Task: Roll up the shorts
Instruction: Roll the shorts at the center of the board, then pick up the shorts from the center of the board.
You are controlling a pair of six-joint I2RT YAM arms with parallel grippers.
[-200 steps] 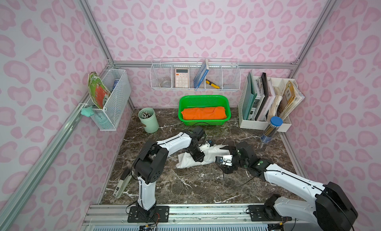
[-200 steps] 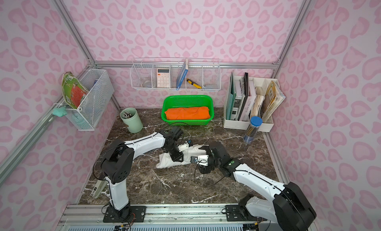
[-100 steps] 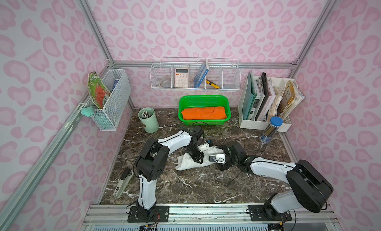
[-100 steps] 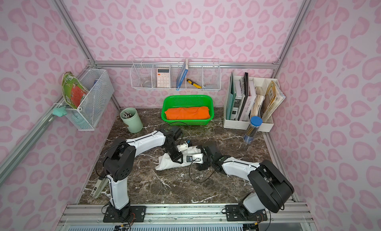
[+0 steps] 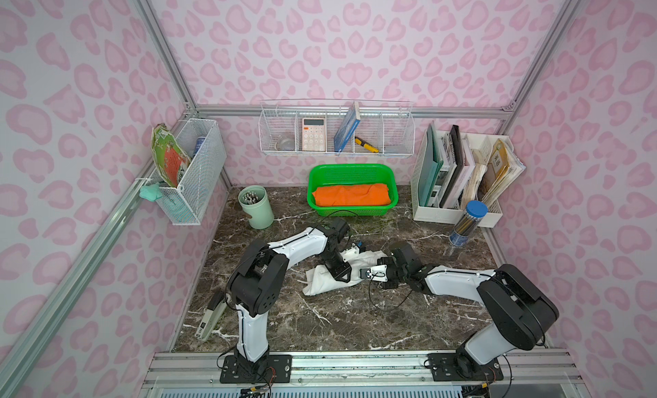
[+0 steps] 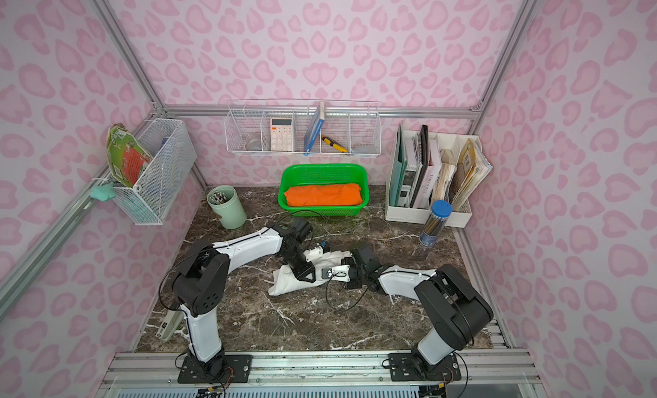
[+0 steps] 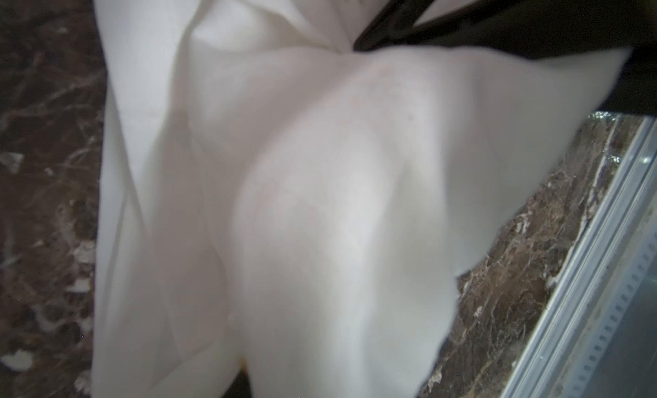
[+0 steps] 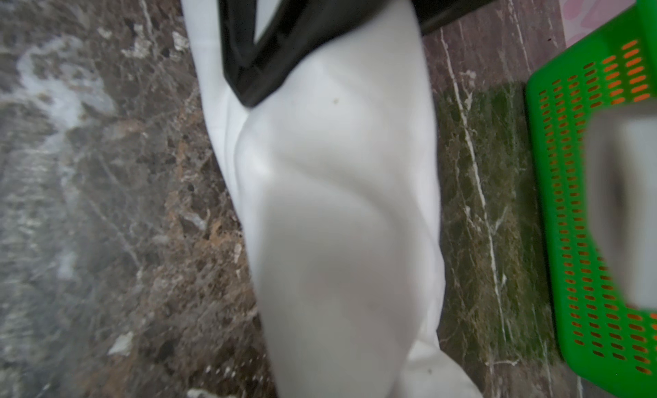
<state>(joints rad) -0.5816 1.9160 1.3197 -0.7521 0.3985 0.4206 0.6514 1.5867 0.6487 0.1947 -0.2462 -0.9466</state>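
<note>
I have my left gripper at the middle of the shorts and a loose end of the shorts lies beyond, so I should grip the shorts nearer that loose end [image 5: 320,280] with it before lifting them.
The shorts [image 5: 321,284] lie as a white bundle mid-table in both top views [image 6: 288,287]. My left gripper [image 5: 342,274] presses down on the bundle's middle [image 6: 306,271]. White cloth [image 7: 320,200] covers its jaws in the left wrist view, so their state is hidden. My right gripper [image 5: 363,273] meets the bundle's right end [image 6: 324,273] and is shut on a fold of the shorts [image 8: 337,200]. Its black fingers [image 7: 391,33] pinch cloth in the left wrist view. The left gripper's black fingers [image 8: 256,69] rest on the roll in the right wrist view.
A green basket [image 5: 350,170] with an orange cloth [image 5: 352,195] stands behind the shorts, with open table between them. A mint cup [image 5: 256,209] is back left. A blue-lidded tube [image 5: 465,225] and file holder [image 5: 458,200] are back right. A stapler [image 5: 209,318] lies front left.
My right arm has swung left to the bundle's right end and its gripper has gone from open to shut. The left arm has stayed on the shorts.
</note>
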